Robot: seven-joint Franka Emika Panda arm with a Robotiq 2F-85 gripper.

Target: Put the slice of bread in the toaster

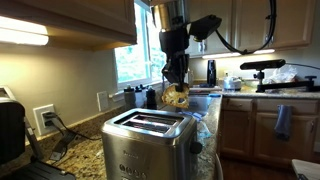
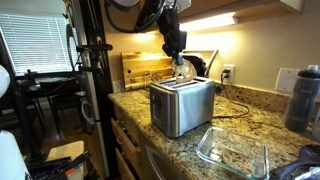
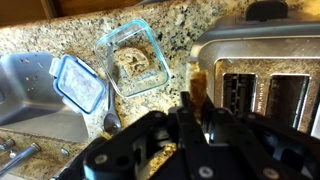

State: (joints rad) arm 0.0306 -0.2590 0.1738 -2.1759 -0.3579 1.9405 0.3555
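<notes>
My gripper is to let go of the slice of bread, now held just above the toaster's top, in the toaster slot closer to the sink [image 1: 155, 116] [image 3: 237, 103].
The brushed steel toaster [image 1: 148, 142] stands on the granite counter, with two long top slots; it also shows in the other exterior view [image 2: 181, 104] and at the right of the wrist view [image 3: 262, 72]. My gripper [image 1: 177, 88] hangs above the toaster's far end, shut on the slice of bread [image 1: 177, 97], a tan piece held on edge. In an exterior view the gripper [image 2: 181, 62] holds the bread [image 2: 184, 72] just above the toaster's top. In the wrist view the bread [image 3: 200, 88] sticks out between the fingers [image 3: 196, 108], beside the near slot.
A clear glass container [image 3: 133, 60] and its blue lid [image 3: 78, 82] lie on the counter by the sink [image 3: 30, 85]. The same glass container [image 2: 232, 152] sits in front of the toaster. A black appliance [image 1: 10, 130] stands at the left. A dark bottle [image 2: 303, 98] is at the right.
</notes>
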